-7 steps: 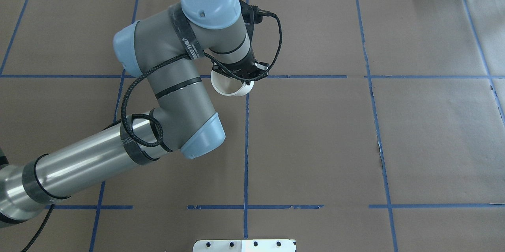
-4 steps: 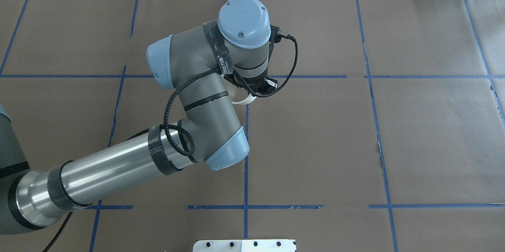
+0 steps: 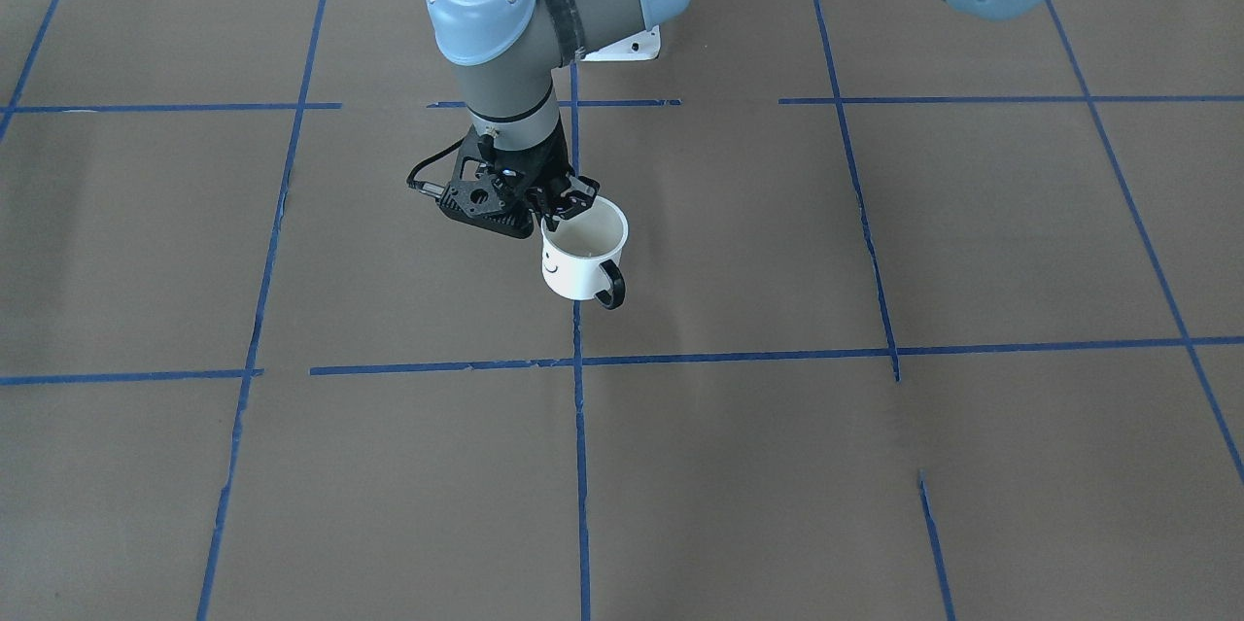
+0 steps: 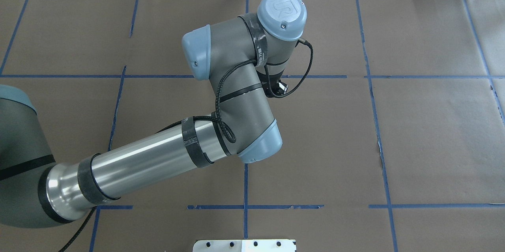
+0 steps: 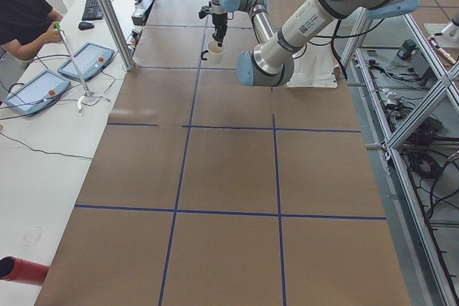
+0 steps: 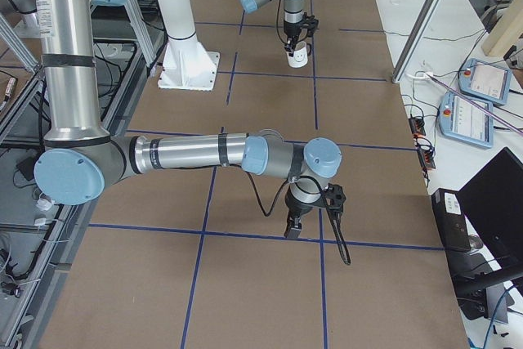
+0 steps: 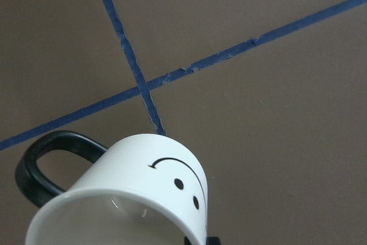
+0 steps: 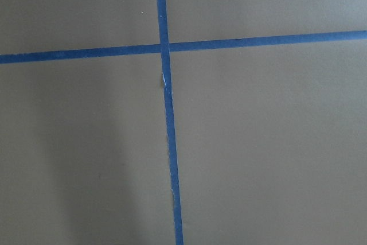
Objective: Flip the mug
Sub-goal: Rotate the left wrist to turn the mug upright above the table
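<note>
Next, I release the white mug from my left gripper on the blue tape (image 3: 570,256) between the crossing and the mounting plate.
The white mug (image 3: 581,263) with a black handle and a smiley face is upright, mouth up, over a blue tape crossing. My left gripper (image 3: 562,211) comes down from above and is shut on the mug's rim, on the side away from the handle. The left wrist view shows the mug (image 7: 135,190) close up, handle to the left. In the overhead view the left wrist hides the mug but only part of the gripper. The mug's base is just above the table, not touching it. My right gripper (image 6: 294,225) shows only in the exterior right view; I cannot tell whether it is open or shut.
Brown paper with a blue tape grid (image 3: 573,363) covers the table. A white mounting plate (image 4: 244,245) sits at the robot's edge. An operator (image 5: 21,12) sits at a side desk with tablets (image 5: 84,61). The right wrist view shows only tape lines (image 8: 166,47).
My left arm has swung to the right in the overhead view. The mug, earlier tilted with its mouth showing below the wrist, is now hidden under the wrist.
</note>
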